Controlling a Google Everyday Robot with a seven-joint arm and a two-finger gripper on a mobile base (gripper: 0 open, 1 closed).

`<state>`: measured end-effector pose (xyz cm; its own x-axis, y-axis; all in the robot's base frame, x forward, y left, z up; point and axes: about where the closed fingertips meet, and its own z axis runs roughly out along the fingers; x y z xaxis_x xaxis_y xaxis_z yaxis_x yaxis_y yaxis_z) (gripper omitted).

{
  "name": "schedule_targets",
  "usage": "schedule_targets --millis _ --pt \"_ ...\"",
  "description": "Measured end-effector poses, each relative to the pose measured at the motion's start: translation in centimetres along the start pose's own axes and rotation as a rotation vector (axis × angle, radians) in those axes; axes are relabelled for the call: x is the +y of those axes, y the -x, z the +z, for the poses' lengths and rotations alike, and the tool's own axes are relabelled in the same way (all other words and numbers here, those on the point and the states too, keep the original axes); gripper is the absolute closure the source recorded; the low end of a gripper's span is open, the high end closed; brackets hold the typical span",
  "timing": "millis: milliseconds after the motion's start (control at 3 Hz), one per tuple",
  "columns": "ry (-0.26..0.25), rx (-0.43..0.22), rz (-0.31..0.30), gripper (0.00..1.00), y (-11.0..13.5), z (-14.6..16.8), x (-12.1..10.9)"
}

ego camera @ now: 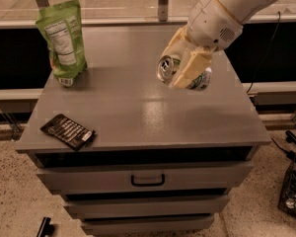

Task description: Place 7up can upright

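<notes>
The robot's gripper will set the 7up can down upright on the grey cabinet top just beside the flat black packet (120, 120). The can is held tilted in the air above that top.
The 7up can (167, 69) is held in the air above the grey cabinet top (138, 112), lying tilted with its shiny silver top facing left toward the camera and its whitish-green body partly hidden behind the fingers. My gripper (185, 65), with cream-coloured fingers (190, 69) on a white arm coming in from the upper right, is shut on the can, over the right half of the top.
A green snack pouch (61, 41) stands upright at the back left corner. A flat black packet (69, 131) lies near the front left edge. The cabinet has drawers below with a black handle (148, 180). Cables and a crate (293, 191) are on the floor at the right.
</notes>
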<state>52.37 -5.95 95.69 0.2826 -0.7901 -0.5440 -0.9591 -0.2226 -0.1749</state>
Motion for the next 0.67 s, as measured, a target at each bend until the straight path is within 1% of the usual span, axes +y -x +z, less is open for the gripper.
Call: schedule_targets --millis 333,667 --pt "-0.038 -0.221 -0.025 1.00 2.1 0.5 -0.5" --pt "-0.049 -0.429 -0.059 1.00 5.3 1.2 -0.6"
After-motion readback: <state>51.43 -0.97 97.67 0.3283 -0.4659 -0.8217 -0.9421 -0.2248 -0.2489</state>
